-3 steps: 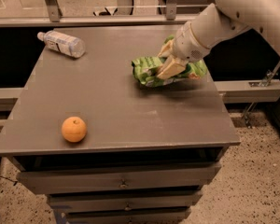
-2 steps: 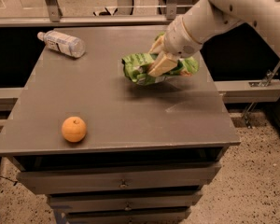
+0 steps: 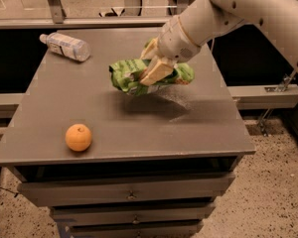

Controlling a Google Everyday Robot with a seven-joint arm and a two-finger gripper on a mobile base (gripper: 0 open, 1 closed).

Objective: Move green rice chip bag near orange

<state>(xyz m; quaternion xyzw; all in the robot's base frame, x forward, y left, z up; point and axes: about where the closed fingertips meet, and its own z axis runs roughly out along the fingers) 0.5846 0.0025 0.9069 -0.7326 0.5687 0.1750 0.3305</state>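
My gripper needs to let go of the green rice chip bag on the grey table [image 3: 127,111], between the orange and the bag's shadow.
The green rice chip bag [image 3: 126,75] hangs in the air above the middle of the grey table [image 3: 64,108], a shadow beneath it. My gripper [image 3: 154,63] is shut on the bag's right half, its tan fingers [image 3: 156,71] pinching it from above. The orange [image 3: 78,137] sits near the table's front left edge, well left of and in front of the bag. The white arm reaches in from the upper right.
A clear plastic bottle [image 3: 65,45] lies on its side at the table's back left corner. Drawers [image 3: 129,195] run below the tabletop. A metal rail [image 3: 268,95] stands to the right, speckled floor beyond.
The gripper has carried the bag leftward and toward the front of the table, closer to the orange. The orange and bottle have not moved.
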